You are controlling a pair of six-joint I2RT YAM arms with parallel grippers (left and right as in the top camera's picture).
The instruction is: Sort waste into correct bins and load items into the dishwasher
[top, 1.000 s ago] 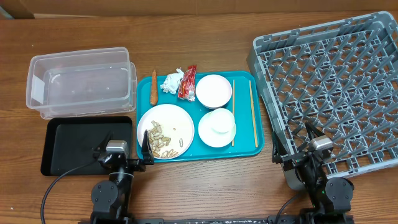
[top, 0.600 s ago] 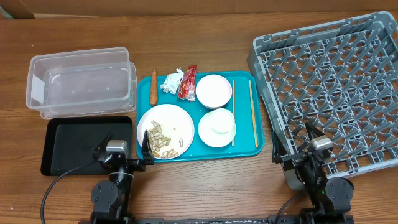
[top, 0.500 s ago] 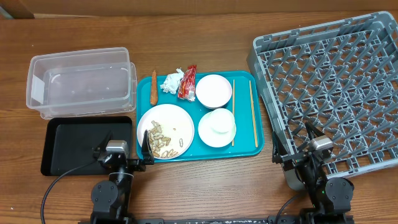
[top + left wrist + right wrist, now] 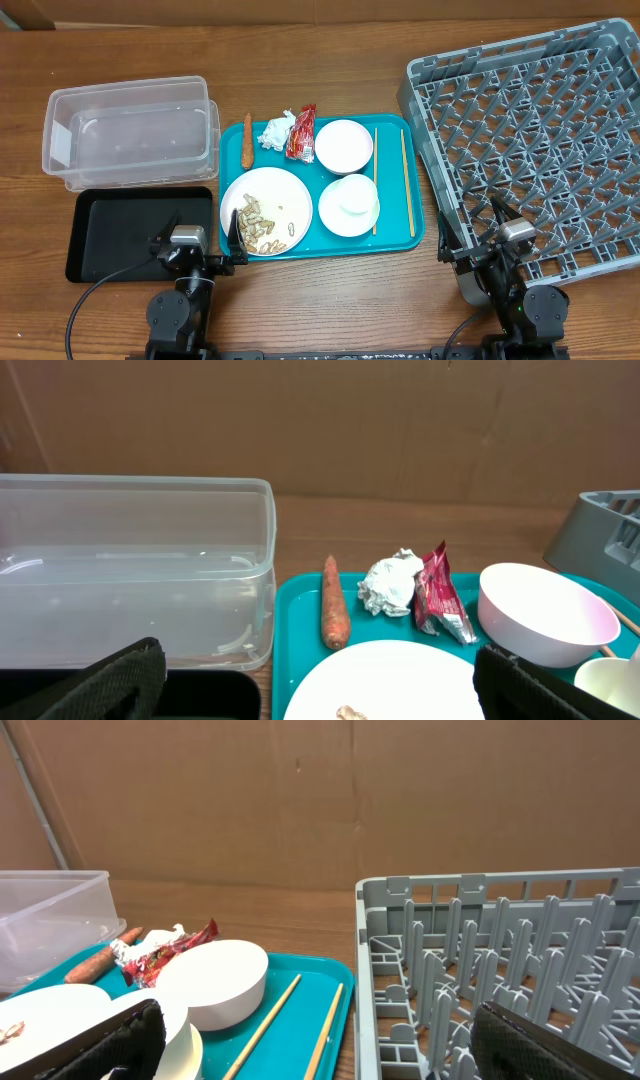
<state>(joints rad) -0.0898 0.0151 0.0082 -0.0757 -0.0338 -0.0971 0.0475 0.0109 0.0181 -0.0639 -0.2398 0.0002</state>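
The robot's left gripper will next move to the small cup in the bowl and close on the cup's rim [image 4: 341, 194], on the side facing the white plate.
On the teal tray [image 4: 395, 240] lie a carrot stick [image 4: 247, 140], a crumpled tissue [image 4: 276, 131], a red wrapper [image 4: 301, 133], a white plate [image 4: 285, 200] with peanut shells [image 4: 260, 226], a white bowl [image 4: 344, 146], a bowl holding a small cup [image 4: 350, 204] and two chopsticks [image 4: 407, 180]. The clear tub [image 4: 130, 135] and black tray [image 4: 130, 235] are at the left. The grey dish rack [image 4: 540, 140] is at the right. My left gripper [image 4: 232, 240] is open at the plate's near edge. My right gripper [image 4: 470, 240] is open at the rack's near left corner. Both are empty.
The left wrist view shows the carrot stick [image 4: 334, 615], tissue [image 4: 392, 582], wrapper [image 4: 438, 590] and bowl [image 4: 545, 615] ahead. The right wrist view shows the chopsticks [image 4: 265, 1025] and the rack [image 4: 500, 970]. Brown cardboard stands behind the table.
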